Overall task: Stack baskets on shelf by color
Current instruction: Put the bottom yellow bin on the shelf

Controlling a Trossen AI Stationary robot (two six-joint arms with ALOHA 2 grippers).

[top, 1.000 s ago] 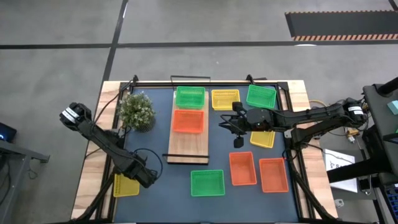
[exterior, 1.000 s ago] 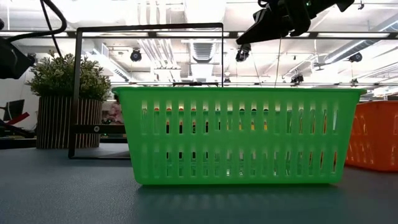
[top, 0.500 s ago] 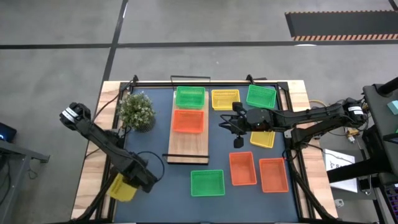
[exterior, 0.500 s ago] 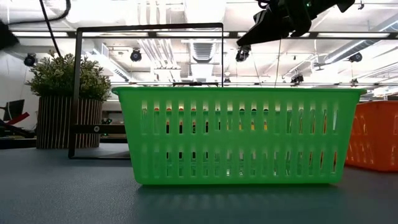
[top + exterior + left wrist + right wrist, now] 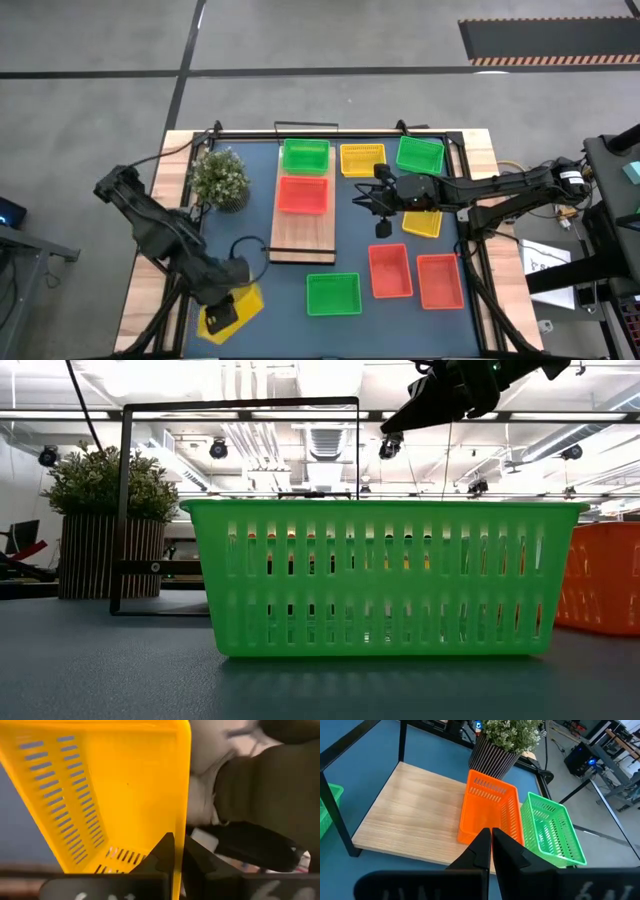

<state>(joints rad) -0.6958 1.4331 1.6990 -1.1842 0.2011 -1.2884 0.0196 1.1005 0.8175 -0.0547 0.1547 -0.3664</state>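
My left gripper is holding the yellow basket and will let go of it on the light-wood shelf's bare near end (image 5: 289, 234), next to the red-orange basket.
My left gripper (image 5: 220, 312) is raised over the table's near left corner, shut on a yellow basket (image 5: 245, 300) that fills the left wrist view (image 5: 110, 790). The light-wood shelf (image 5: 303, 235) bears a green basket (image 5: 305, 157) at its far end and a red-orange basket (image 5: 302, 194) beside it, each resting on its base. My right gripper (image 5: 383, 215) hangs shut and empty in the air right of the shelf, its fingers (image 5: 492, 842) pointing toward the shelf. It also shows at the top of the low view (image 5: 400, 420). My left gripper pinches one side wall of the yellow basket at its rim (image 5: 184, 820) between its two fingers, one finger (image 5: 165, 852) inside the basket and one outside. The fingers slant down from the table's far left. The basket hangs tilted, clear of the table.
On the dark blue table lie a yellow basket (image 5: 362, 159) and a green basket (image 5: 420, 154) at the far side, another yellow one (image 5: 425, 225) under the right arm, two red-orange ones (image 5: 389, 270) (image 5: 439, 280) and a green one (image 5: 333, 293) near. A potted plant (image 5: 220, 178) stands left of the shelf.
My left gripper has risen and rolled at the near left corner, carrying the yellow basket. The basket lay flat on the table; it has been lifted clear, tipped and turned about, and now hangs a little nearer the near edge and the table's middle.
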